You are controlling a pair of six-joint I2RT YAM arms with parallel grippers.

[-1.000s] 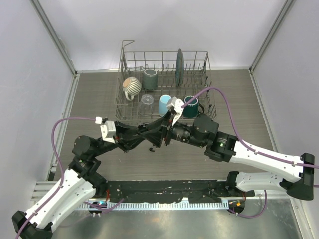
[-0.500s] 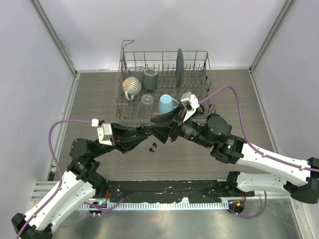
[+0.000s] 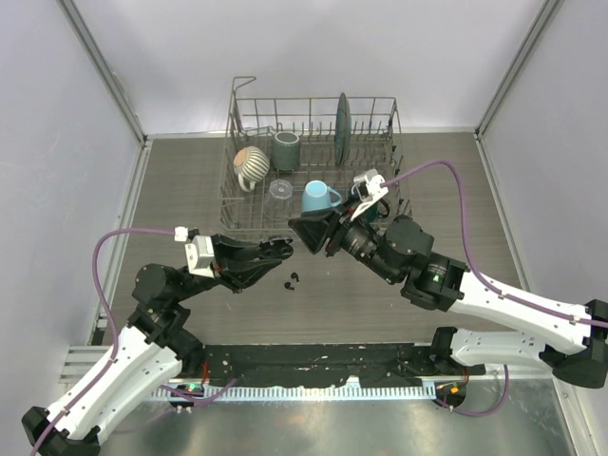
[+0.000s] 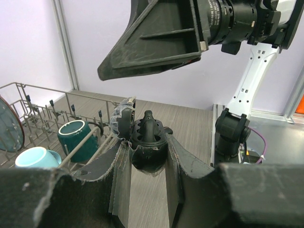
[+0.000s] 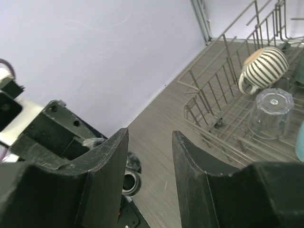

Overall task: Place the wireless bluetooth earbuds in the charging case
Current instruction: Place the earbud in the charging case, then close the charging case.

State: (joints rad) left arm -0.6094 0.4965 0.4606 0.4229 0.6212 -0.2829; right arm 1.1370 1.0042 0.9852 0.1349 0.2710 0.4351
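Note:
The charging case, now held open above the table, will be let go by my left gripper on the table [image 3: 260,284] in front of the rack, next to the tiny earbuds.
My left gripper [image 3: 282,249] is shut on the black rounded charging case [image 4: 148,159], held above the table with its lid [image 4: 122,118] open. A dark bud-shaped piece [image 4: 149,124] stands up in the case. Two tiny black earbuds [image 3: 291,280] lie on the table just below the left gripper. My right gripper [image 3: 306,234] is open and empty. It hovers just above and to the right of the case and shows in the left wrist view [image 4: 152,52]. In the right wrist view its fingers [image 5: 111,156] frame bare table, with the case [image 5: 127,179] at lower left.
A wire dish rack [image 3: 249,204] stands at the back. It holds a striped mug [image 3: 251,162], a grey mug [image 3: 287,148], a clear glass [image 3: 279,191], a light-blue mug [image 3: 316,198], a teal mug [image 4: 76,135] and an upright plate [image 3: 343,128]. Purple cables loop from both wrists.
My right gripper has drawn back up and to the right, away from the left gripper and the case. My left gripper has risen slightly, still holding the case.

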